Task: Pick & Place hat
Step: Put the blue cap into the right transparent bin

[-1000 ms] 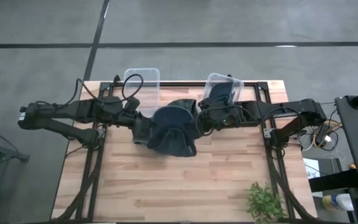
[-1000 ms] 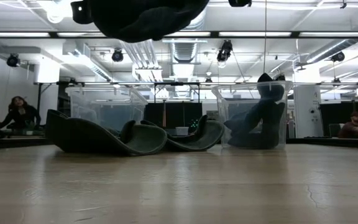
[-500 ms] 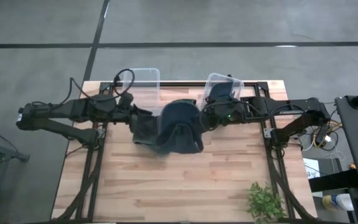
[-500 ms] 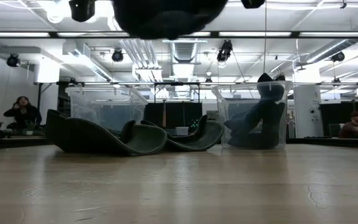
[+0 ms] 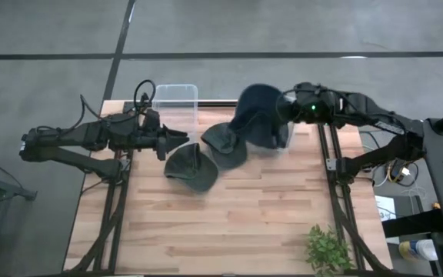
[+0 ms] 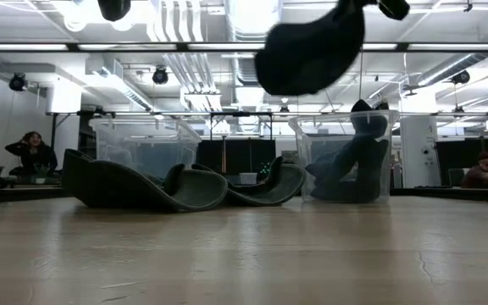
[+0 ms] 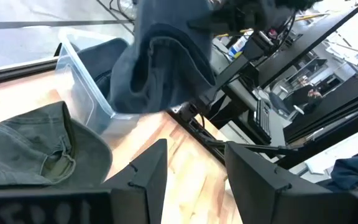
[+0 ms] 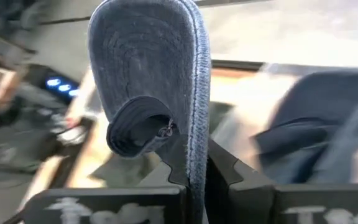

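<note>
My right gripper needs to let go of the dark blue hat inside the clear bin (image 5: 271, 121) (image 8: 319, 124), at a spot just beyond the two green hats.
A dark blue hat (image 5: 257, 115) hangs in the air over the clear bin at the far right (image 5: 283, 137), which holds other dark hats (image 6: 350, 165). My right gripper (image 5: 285, 114) is shut on it. Two green hats (image 5: 191, 166) (image 5: 224, 143) lie on the table in front of the bins, their brims curling up (image 6: 142, 188). My left gripper (image 5: 177, 139) stands open beside them, toward the table's left, with nothing between its fingers (image 7: 151, 180). My right gripper pinches the blue hat's brim (image 8: 196, 149) between its two fingers, which come from the table's right, slanting down. The brim stands edge-on between them and reaches away from the gripper. The hat is lifted clear, its crown (image 6: 307, 55) hanging above the right bin.
A second clear bin (image 5: 176, 101) stands at the far left of centre. A potted plant (image 5: 328, 250) sits at the near right corner. Bare wood (image 5: 229, 223) fills the near half of the table. People (image 6: 28, 154) sit in the room behind.
My left gripper has let go of the blue hat and drawn back a little toward the table's left edge. My right gripper has swung the hat toward the far right, from above the green hats to above the right bin; the green hats now show uncovered.
</note>
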Controlling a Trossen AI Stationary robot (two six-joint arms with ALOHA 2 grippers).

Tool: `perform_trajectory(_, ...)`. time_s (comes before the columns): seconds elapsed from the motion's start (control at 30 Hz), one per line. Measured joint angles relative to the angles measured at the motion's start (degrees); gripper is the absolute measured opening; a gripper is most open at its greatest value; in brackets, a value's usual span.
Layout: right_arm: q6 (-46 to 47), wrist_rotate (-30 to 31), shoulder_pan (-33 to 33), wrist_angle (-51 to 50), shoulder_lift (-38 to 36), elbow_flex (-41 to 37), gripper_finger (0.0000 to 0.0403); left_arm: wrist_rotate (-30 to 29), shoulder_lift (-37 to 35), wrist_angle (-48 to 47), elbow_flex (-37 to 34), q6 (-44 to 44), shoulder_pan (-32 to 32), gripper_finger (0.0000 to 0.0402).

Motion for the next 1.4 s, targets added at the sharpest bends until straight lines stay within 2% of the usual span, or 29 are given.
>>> perform_trajectory(0.37,-8.6,-0.7,-11.0,-6.6,1.1,0.0,0.0012,0.1,0.1,0.0,0.0,-0.6,0.0,0.0153)
perform_trajectory(0.57,-8.8,-7.8,-16.5,-8.7,4.5,0.0,0.0012,-0.1,0.1,0.0,0.0,-0.7,0.0,0.0153)
perform_trajectory(0.7,-8.9,-7.5,-18.0,-11.9,7.8,0.0,0.0013,-0.6,0.1,0.0,0.0,-1.0,0.0,0.0153)
perform_trajectory(1.4,-16.7,-6.1,-21.5,-15.8,23.0,-0.1,0.0013,-0.8,0.2,0.0,0.0,-3.0,0.0,0.0153)
